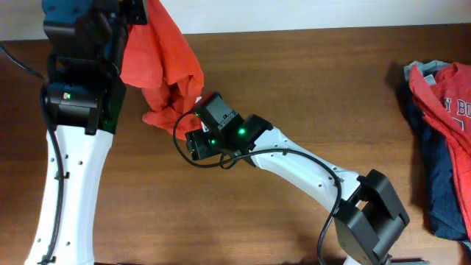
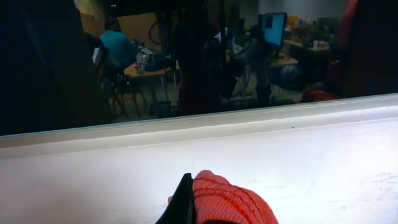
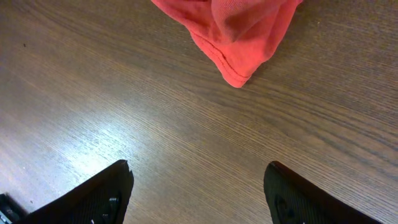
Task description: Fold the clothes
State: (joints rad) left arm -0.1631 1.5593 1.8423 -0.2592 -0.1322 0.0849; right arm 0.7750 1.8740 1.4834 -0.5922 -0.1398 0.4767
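Next, my right gripper goes to the orange-red T-shirt's lower end (image 1: 187,126) (image 3: 237,70) resting on the wood and closes there, opposite my left gripper's hold.
An orange-red T-shirt (image 1: 163,62) hangs bunched from my left gripper (image 1: 136,15) at the table's far left edge, its lower end resting on the wood. In the left wrist view the left gripper (image 2: 194,202) is shut on a fold of the shirt (image 2: 227,199). My right gripper (image 1: 193,126) sits low over the table just beside the shirt's lower end. In the right wrist view its fingers (image 3: 198,186) are wide open and empty, with the shirt's hem (image 3: 233,37) a little ahead on the table.
A pile of other clothes (image 1: 441,147), red, navy and grey, lies at the table's right edge. The wooden table (image 1: 294,88) spans the view. The right arm's base (image 1: 372,217) stands at the front right, the left arm (image 1: 70,162) along the left side.
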